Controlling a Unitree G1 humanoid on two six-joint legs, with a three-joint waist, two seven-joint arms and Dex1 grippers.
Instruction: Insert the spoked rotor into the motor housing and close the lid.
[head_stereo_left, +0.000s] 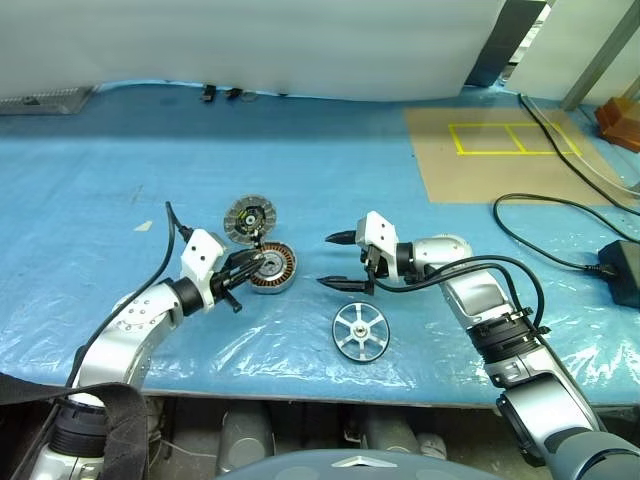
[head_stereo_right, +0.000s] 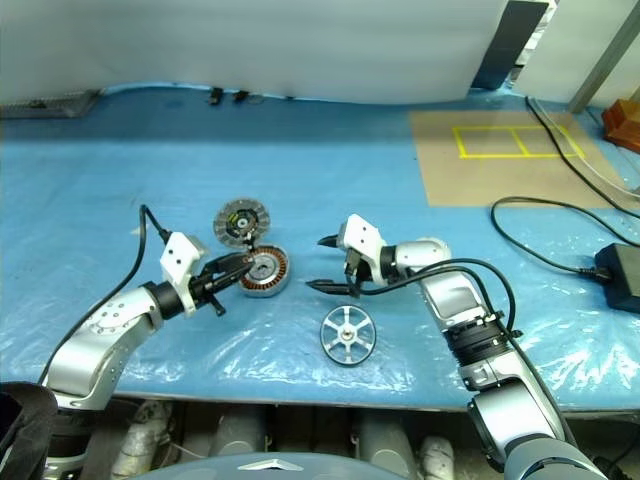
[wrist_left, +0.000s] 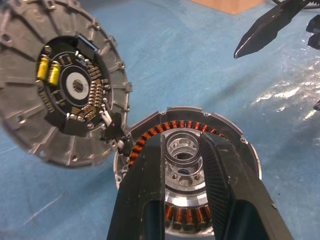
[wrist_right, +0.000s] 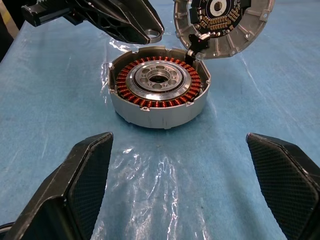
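I should use my left gripper to let go of the small silver ring in the pale centre of the motor housing (head_stereo_left: 270, 266) (wrist_left: 185, 168), inside the copper windings.
The motor housing (head_stereo_left: 276, 272) sits open on the blue sheet, its copper windings ringing a pale centre (wrist_right: 157, 80). The lid (head_stereo_left: 249, 216) stands tilted just behind it, joined at the rim, its circuit side showing (wrist_left: 65, 85). My left gripper (head_stereo_left: 258, 263) hovers over the housing's centre, shut on a small silver ring (wrist_left: 182, 150). The spoked rotor (head_stereo_left: 358, 331) lies flat near the table's front edge. Just right of the housing and behind the rotor, my right gripper (head_stereo_left: 325, 260) is open, pointing at the housing with nothing between its fingers (wrist_right: 87, 170).
A brown board with yellow tape (head_stereo_left: 500, 150) lies at the back right. Black cables (head_stereo_left: 540, 225) and a black power adapter (head_stereo_left: 622, 270) are on the right. The table's front edge (head_stereo_left: 300, 385) runs close below the rotor.
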